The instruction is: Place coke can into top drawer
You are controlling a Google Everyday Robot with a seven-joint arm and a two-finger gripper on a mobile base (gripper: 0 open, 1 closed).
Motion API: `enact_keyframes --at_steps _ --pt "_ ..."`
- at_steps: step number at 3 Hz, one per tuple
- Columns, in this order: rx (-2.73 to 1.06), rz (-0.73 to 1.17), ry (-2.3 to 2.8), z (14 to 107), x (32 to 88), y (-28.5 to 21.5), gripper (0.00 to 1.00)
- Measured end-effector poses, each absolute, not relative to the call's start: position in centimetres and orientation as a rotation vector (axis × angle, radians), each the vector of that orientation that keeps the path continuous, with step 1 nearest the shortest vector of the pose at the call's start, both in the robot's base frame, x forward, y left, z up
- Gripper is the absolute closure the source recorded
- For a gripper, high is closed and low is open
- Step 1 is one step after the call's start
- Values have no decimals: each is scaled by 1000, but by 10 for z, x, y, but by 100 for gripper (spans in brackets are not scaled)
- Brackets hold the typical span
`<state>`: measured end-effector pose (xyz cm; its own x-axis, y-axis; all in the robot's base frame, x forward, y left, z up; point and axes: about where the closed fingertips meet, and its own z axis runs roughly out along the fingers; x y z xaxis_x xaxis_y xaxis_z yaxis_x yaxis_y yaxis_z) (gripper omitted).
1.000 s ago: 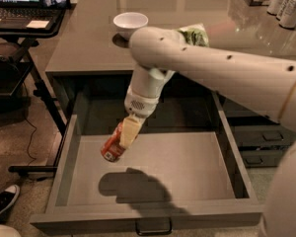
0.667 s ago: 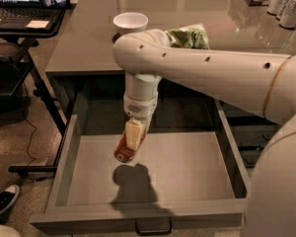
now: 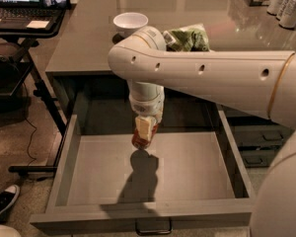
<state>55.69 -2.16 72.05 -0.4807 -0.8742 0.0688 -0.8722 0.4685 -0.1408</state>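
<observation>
The robot's gripper should release the coke can, now held above the drawer floor, upright on the drawer's bottom, just behind the dark shadow (image 3: 144, 143).
The top drawer (image 3: 64, 167) is pulled wide open below the grey counter, its flat front with a small metal handle (image 3: 153, 228) near the bottom edge. My gripper (image 3: 144, 131) hangs over the drawer's middle, pointing down, shut on the orange-red coke can (image 3: 140, 140). The can is held roughly upright and only its lower part shows below the fingers, above the drawer floor. Its shadow lies on the floor just in front.
A white bowl (image 3: 130, 22) and a green snack bag (image 3: 187, 38) sit on the counter (image 3: 89, 43). Pale silver cans (image 3: 286, 4) stand at the back right. A laptop stand (image 3: 24, 14) is at the left. Narrower drawers (image 3: 261, 142) are at the right.
The arm has swung right and toward the drawer's middle, carrying the can. The can has turned from tilted to nearly upright.
</observation>
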Motion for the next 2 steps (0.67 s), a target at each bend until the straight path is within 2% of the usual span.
enact_keyframes --at_steps 2 --pt "-1651 -285 2448 719 589 -27 100"
